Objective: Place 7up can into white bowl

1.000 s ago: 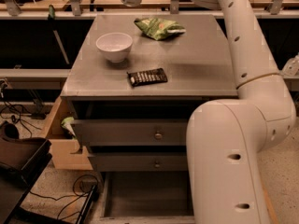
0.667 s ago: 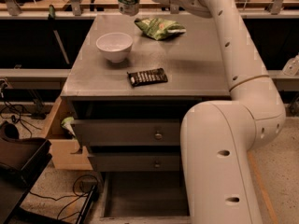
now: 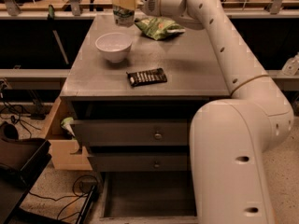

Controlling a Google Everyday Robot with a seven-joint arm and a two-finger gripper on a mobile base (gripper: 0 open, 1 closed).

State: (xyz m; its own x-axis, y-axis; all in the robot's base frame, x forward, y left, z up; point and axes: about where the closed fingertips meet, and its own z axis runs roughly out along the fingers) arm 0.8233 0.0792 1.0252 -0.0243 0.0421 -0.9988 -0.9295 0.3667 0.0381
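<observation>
The 7up can, now upright above the bowl's far rim, will be set upright in the middle of the white bowl (image 3: 114, 45), and there my gripper will let go of it.
The white bowl (image 3: 113, 46) stands empty on the left part of the grey cabinet top (image 3: 187, 73). My gripper (image 3: 123, 3) is shut on the 7up can (image 3: 123, 17), a white and green can. It holds the can upright in the air, just behind and slightly right of the bowl, above its far rim. My white arm (image 3: 219, 41) reaches in from the right.
A green snack bag (image 3: 160, 28) lies at the back of the top, right of the can. A dark candy bar wrapper (image 3: 147, 77) lies near the front edge. Drawers (image 3: 135, 133) sit below; an open tan box (image 3: 65, 146) stands on the floor at left.
My gripper has moved the can left and nearer, from the back edge of the top towards the bowl. The bowl, bag and wrapper have not moved.
</observation>
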